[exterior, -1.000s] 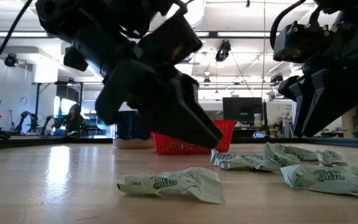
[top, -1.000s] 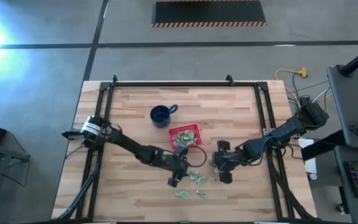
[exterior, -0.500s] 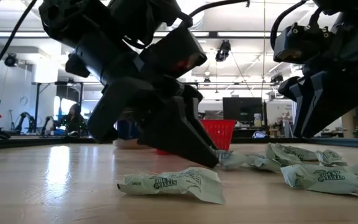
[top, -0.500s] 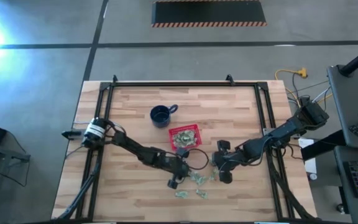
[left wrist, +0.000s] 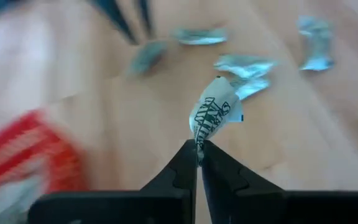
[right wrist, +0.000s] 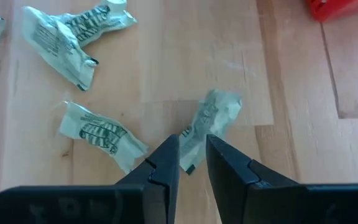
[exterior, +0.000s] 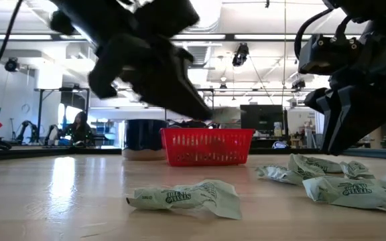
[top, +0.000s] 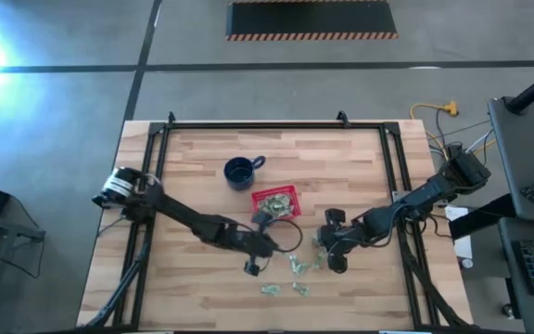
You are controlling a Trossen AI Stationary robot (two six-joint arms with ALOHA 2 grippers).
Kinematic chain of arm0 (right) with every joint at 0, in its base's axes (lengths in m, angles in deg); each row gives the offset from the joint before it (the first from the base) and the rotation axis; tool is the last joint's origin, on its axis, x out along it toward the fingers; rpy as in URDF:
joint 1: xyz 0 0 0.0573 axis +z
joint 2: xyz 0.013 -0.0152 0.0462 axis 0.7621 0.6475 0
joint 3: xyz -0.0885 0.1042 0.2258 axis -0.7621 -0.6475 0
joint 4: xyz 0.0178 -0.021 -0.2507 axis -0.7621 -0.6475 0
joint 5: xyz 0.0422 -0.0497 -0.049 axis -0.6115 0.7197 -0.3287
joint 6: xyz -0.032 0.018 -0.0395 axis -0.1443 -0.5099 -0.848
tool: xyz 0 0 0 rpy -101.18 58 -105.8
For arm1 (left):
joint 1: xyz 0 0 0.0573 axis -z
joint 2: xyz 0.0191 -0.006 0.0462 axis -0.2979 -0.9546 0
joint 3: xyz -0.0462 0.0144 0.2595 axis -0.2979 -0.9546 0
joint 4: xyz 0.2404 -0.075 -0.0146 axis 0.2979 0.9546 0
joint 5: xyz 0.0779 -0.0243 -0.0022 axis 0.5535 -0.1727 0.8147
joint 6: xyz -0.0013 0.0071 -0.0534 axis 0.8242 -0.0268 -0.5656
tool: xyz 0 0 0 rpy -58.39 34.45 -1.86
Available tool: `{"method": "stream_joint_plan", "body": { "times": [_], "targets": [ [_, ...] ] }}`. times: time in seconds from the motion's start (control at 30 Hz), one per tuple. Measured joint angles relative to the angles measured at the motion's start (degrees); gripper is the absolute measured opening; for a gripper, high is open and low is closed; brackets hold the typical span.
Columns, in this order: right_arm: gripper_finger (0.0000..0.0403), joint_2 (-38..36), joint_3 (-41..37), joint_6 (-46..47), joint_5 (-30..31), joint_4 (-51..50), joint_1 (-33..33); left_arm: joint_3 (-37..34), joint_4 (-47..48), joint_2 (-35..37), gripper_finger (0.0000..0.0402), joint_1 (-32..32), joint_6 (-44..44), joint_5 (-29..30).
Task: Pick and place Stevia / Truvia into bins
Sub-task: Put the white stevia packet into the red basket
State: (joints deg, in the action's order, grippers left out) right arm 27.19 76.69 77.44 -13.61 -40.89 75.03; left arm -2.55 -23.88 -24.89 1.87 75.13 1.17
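Note:
Next, my left gripper drops the sachet on top of the sachets inside the red basket [top: 273, 205].
Several pale green-and-white Stevia sachets [top: 297, 269] lie flat on the wooden table, near its front edge. The red basket [top: 291, 193] stands behind them with sachets inside; the low view shows its wall [exterior: 208, 147]. My left gripper [top: 251, 267] hangs above the table just left of the pile, shut on one sachet [left wrist: 214, 112]. My right gripper [right wrist: 192, 157] is low over the pile's right side and open. Its fingers stand on either side of the near end of a crumpled sachet [right wrist: 211, 118]; whether they touch it, I cannot tell. My left gripper pinches the sachet by one narrow end [left wrist: 199, 138] between its two fingertips. The fingers slant down toward the table. The sachet sticks out beyond the tips, crumpled and lifted clear of the table.
A dark blue mug [top: 240, 172] stands behind and left of the basket. A black cable loop [top: 292, 234] lies by the left arm's wrist. More loose sachets [exterior: 186, 197] lie near the front edge. Black rails [top: 399, 176] run along the table's sides.
My left gripper has come down onto the left side of the pile, shut on one sachet and risen with it, going slightly toward the table's left edge. That sachet is now lifted clear of the table; the other sachets stay where they were.

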Motion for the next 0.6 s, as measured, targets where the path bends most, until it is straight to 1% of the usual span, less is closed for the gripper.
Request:
{"method": "stream_joint_plan", "body": {
  "times": [0.2, 0.3, 0.6],
  "targets": [
    [0.0074, 0.00, -0.51, 0.83, 1.16, 0.27, 0.00, -1.97, 4.51, 6.23, 0.0001, 1.48, -0.01, 20.54],
    [0.0074, 0.00, -0.63, 0.78, 1.16, 0.71, 0.00, -2.47, 6.92, 7.05, 0.0001, 1.21, -0.04, 26.09],
    [0.0068, 0.00, -0.63, 0.48, 1.12, 1.68, 0.00, -3.20, 8.61, 6.15, 0.0000, -2.41, -1.49, 28.06]
  ]
}}
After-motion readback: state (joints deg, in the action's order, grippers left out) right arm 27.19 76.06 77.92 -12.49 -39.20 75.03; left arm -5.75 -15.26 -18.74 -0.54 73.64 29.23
